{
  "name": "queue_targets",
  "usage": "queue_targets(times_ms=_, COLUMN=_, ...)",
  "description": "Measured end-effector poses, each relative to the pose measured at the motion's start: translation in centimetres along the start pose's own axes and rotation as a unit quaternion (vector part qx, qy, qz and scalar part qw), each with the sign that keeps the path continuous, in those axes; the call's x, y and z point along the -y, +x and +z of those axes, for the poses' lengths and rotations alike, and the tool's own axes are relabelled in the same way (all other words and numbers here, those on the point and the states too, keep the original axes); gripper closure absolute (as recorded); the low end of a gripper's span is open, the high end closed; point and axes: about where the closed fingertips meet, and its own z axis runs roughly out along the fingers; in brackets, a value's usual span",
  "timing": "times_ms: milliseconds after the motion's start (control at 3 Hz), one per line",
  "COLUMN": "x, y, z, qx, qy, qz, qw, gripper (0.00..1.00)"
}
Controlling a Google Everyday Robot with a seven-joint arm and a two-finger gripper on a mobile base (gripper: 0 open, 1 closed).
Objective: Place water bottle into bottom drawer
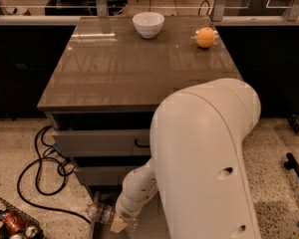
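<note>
The robot's gripper will set the water bottle down inside the open bottom drawer [108,228], near the side that faces the wire basket.
The water bottle [101,213] is a small clear crinkled bottle held on its side in my gripper above the left end of the open bottom drawer [95,229], with one end reaching over the drawer's left wall. My gripper [120,224] reaches down toward the drawer from the right and is shut on the bottle's right part. A beige fingertip [118,226] shows just below the bottle. My white arm [204,168] fills the lower right and hides most of the drawer.
A white bowl [148,24] and an orange [205,37] stand at the back of the cabinet top [134,68]. Two upper drawers [99,143] sit partly open. Black cables [37,176] and a wire basket of cans [10,224] lie on the floor at the left.
</note>
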Motion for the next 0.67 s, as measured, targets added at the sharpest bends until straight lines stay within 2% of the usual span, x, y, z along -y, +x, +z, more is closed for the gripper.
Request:
queue_targets(times_ms=333, x=0.2, y=0.4, z=3.0, qx=0.008, qy=-0.002, qz=0.008, qw=0.9999, gripper=1.0)
queue_targets(times_ms=667, x=0.1, y=1.8, z=6.5, qx=0.003, qy=-0.016, qz=0.028, qw=0.9995, gripper=1.0)
